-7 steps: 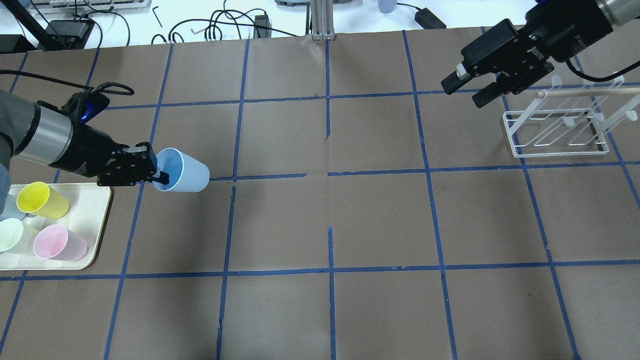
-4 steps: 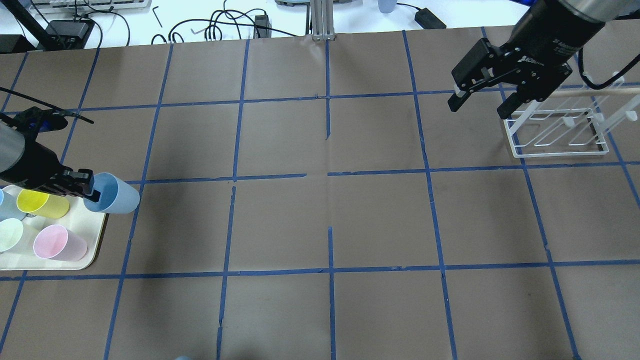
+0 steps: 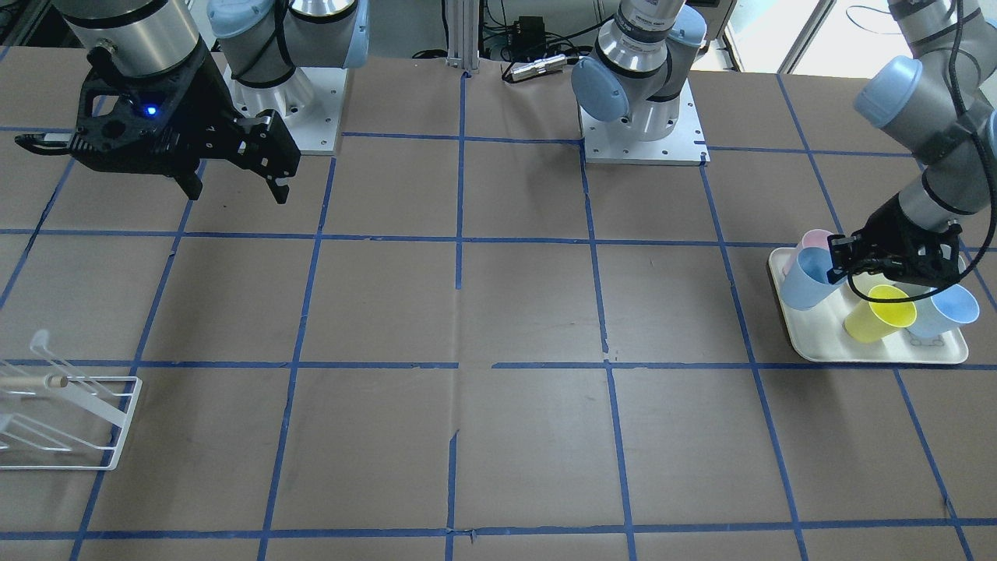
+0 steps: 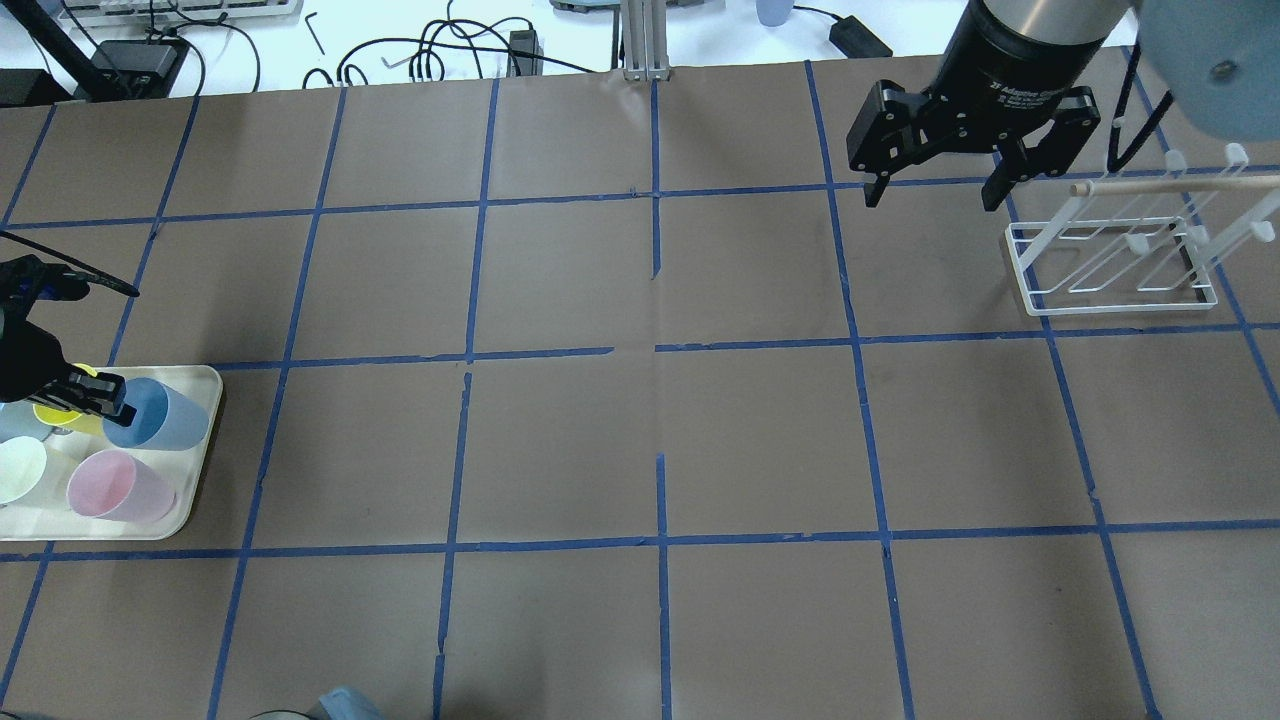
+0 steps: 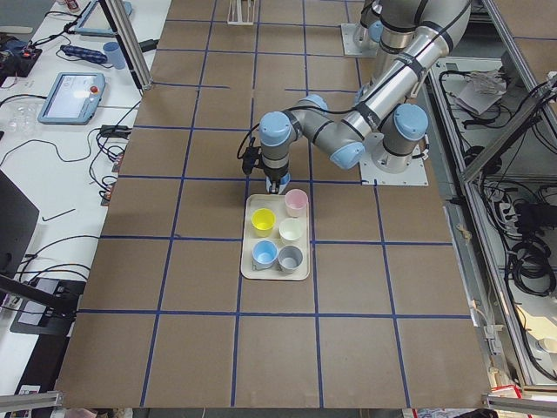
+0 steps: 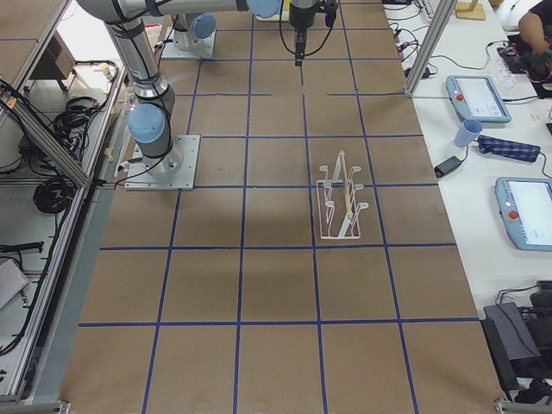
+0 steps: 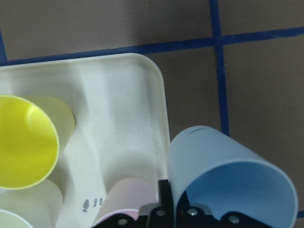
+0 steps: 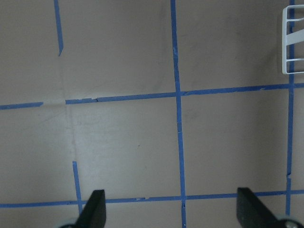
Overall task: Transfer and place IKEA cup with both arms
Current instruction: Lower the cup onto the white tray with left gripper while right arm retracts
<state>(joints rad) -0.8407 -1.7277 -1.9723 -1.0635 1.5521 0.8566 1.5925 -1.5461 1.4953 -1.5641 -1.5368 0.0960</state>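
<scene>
I need to use my left gripper to set the pale blue cup, now held upright at the cream tray's edge, down and let go of it on the cream tray's free corner [image 3: 812,312] [image 7: 129,137] beside the yellow cup.
My left gripper [image 4: 100,398] is shut on the wall of the pale blue IKEA cup [image 4: 160,415], one finger inside its mouth. The cup hangs upright over the right far corner of the cream tray [image 4: 190,500]. In the front-facing view the left gripper [image 3: 845,265] holds the cup [image 3: 802,284] at the tray's [image 3: 810,347] edge, in front of the pink cup. The left wrist view shows the cup [image 7: 228,175] beside the tray's rim [image 7: 159,95]. I cannot tell whether it touches the tray. My right gripper [image 4: 930,197] is open and empty, pointing down, left of the rack.
The tray also holds a yellow cup [image 3: 880,312], a pink cup [image 4: 115,485], a pale green cup [image 4: 20,470] and a second pale blue cup [image 3: 946,308]. A white wire rack [image 4: 1110,260] with a wooden bar stands at the far right. Brown table paper carries a blue tape grid.
My left arm has carried the blue cup leftward from over the table to the tray's corner. My right gripper has swung left and turned to point straight down, still open.
</scene>
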